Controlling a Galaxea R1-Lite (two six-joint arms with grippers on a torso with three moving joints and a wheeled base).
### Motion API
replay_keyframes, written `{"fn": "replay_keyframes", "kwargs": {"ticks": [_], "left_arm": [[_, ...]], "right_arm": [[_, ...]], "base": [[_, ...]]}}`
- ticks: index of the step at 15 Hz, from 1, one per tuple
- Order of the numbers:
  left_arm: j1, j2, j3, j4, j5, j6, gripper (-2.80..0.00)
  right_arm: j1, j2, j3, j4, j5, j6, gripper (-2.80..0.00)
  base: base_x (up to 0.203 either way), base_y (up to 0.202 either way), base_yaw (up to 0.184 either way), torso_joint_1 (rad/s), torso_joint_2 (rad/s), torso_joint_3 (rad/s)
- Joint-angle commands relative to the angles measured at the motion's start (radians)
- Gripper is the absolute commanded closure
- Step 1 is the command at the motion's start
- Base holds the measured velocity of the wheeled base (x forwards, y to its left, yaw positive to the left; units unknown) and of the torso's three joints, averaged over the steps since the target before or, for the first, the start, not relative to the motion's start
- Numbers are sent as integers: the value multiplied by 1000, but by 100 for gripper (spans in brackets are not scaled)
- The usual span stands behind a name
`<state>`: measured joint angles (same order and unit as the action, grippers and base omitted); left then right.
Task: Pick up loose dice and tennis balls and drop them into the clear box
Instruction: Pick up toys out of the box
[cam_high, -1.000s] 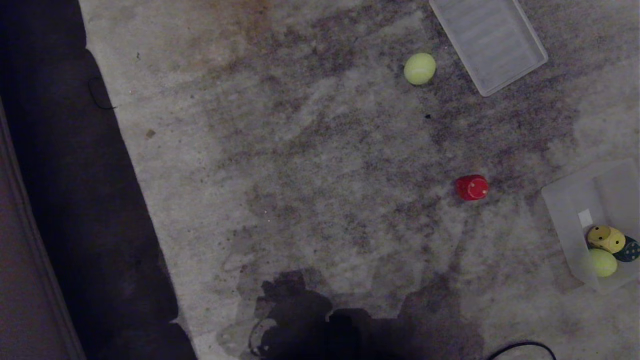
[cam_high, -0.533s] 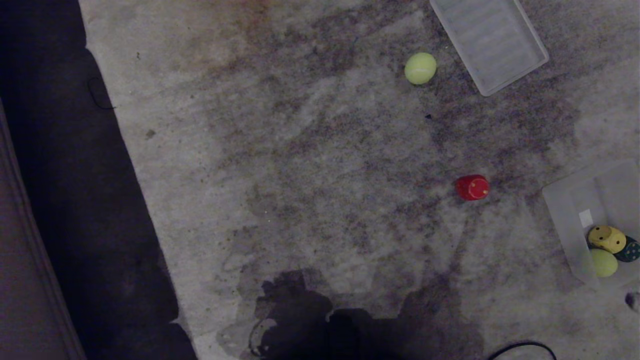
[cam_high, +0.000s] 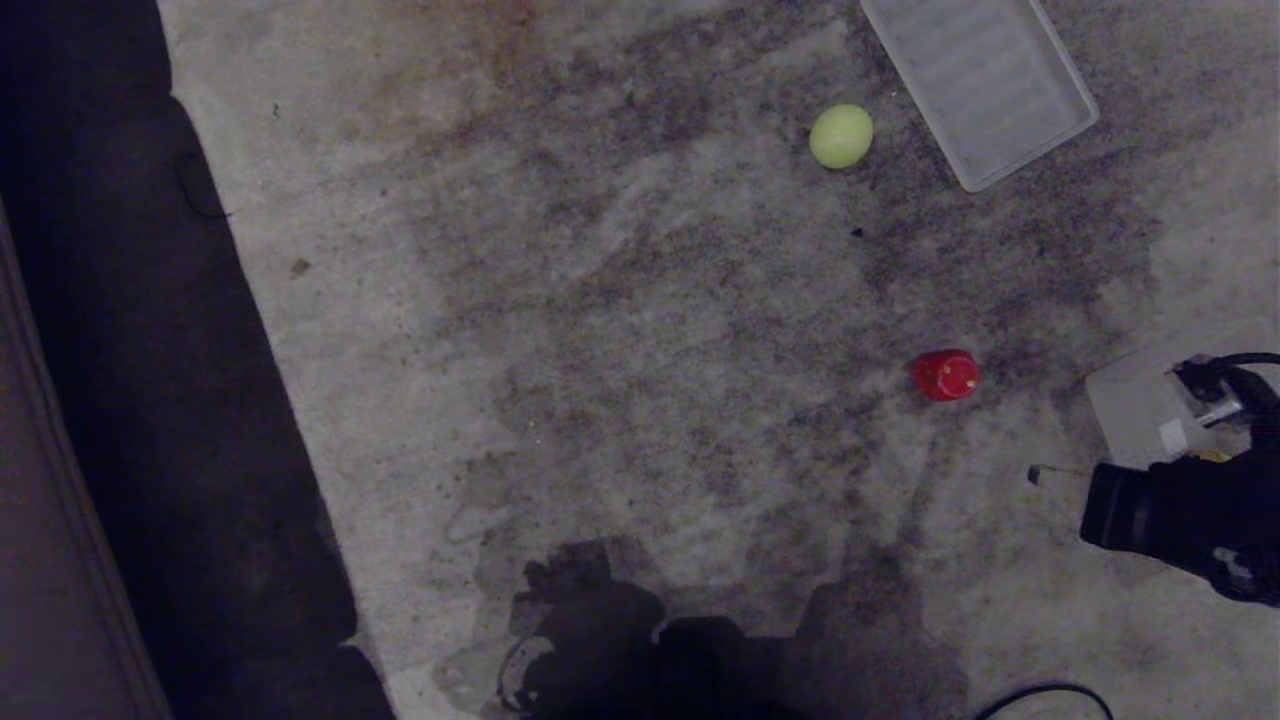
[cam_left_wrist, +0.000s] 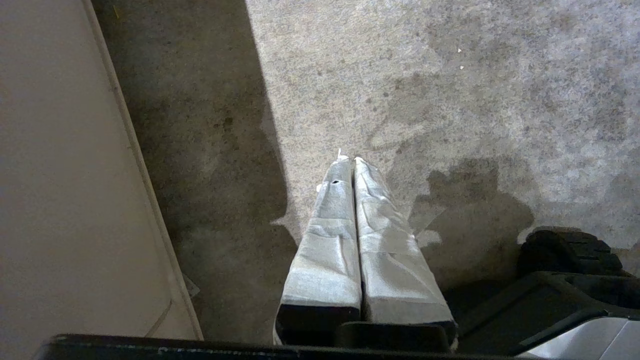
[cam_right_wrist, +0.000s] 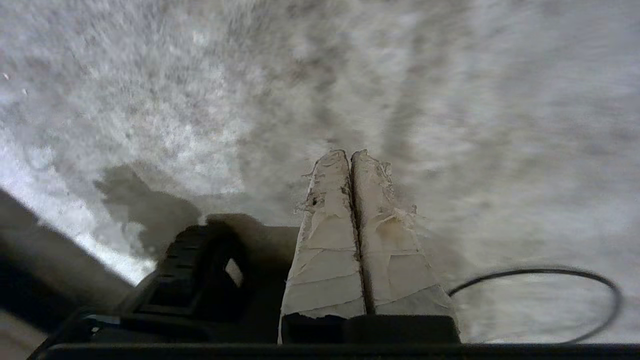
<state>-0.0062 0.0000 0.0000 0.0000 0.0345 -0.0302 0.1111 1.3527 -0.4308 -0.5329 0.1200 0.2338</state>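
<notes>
The robot's right gripper should close on the opposite sides of the red die (cam_high: 947, 376), which sits between the tennis ball and the clear box.
A fuzzy yellow-green tennis ball (cam_high: 841, 136) lies loose on the carpet at the far right of centre. A red die (cam_high: 944, 374) sits nearer, also loose. The clear box (cam_high: 1128, 405) stands at the right edge, and my right arm (cam_high: 1180, 520) hangs over it and hides most of its inside. In the right wrist view my right gripper (cam_right_wrist: 351, 152) is shut and empty above bare carpet, away from both loose things. My left gripper (cam_left_wrist: 350, 159) is parked shut and empty, low beside the base.
A flat ribbed white lid (cam_high: 985, 85) lies at the far right beyond the ball. A dark shadow on the carpet (cam_high: 150, 400) runs along the left side. A black cable (cam_high: 1040, 690) loops on the carpet near the base, and a pale wall (cam_left_wrist: 60, 175) stands by the left gripper.
My right arm has swung into the head view from the lower right and now covers the things in the clear box. The tennis ball and red die have not moved.
</notes>
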Motion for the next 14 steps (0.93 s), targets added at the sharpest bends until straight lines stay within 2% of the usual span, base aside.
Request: {"fn": "replay_keyframes", "kwargs": {"ticks": [1, 2, 3, 4, 5, 8, 12, 14], "left_arm": [[0, 2, 2, 0, 1, 0, 0], [0, 2, 2, 0, 1, 0, 0], [0, 2, 2, 0, 1, 0, 0], [0, 2, 2, 0, 1, 0, 0], [0, 2, 2, 0, 1, 1, 0], [0, 2, 2, 0, 1, 0, 0], [0, 2, 2, 0, 1, 0, 0], [0, 2, 2, 0, 1, 0, 0]], "right_arm": [[2, 141, -54, -50, 22, 1, 0], [-2, 168, -87, -59, 23, -4, 0], [-19, 178, -106, -61, 25, -11, -44], [-31, 184, -116, -58, 27, -33, -280], [-36, 201, -117, -58, 26, -65, -280], [-76, 265, -125, -60, 22, -229, -280], [-80, 368, -186, -92, 24, -253, -280], [-82, 422, -206, -164, 25, -251, -280]], "base": [[0, 0, 0, 0, 0, 0], [0, 0, 0, 0, 0, 0], [0, 0, 0, 0, 0, 0], [0, 0, 0, 0, 0, 0], [0, 0, 0, 0, 0, 0], [0, 0, 0, 0, 0, 0], [0, 0, 0, 0, 0, 0], [0, 0, 0, 0, 0, 0]]}}
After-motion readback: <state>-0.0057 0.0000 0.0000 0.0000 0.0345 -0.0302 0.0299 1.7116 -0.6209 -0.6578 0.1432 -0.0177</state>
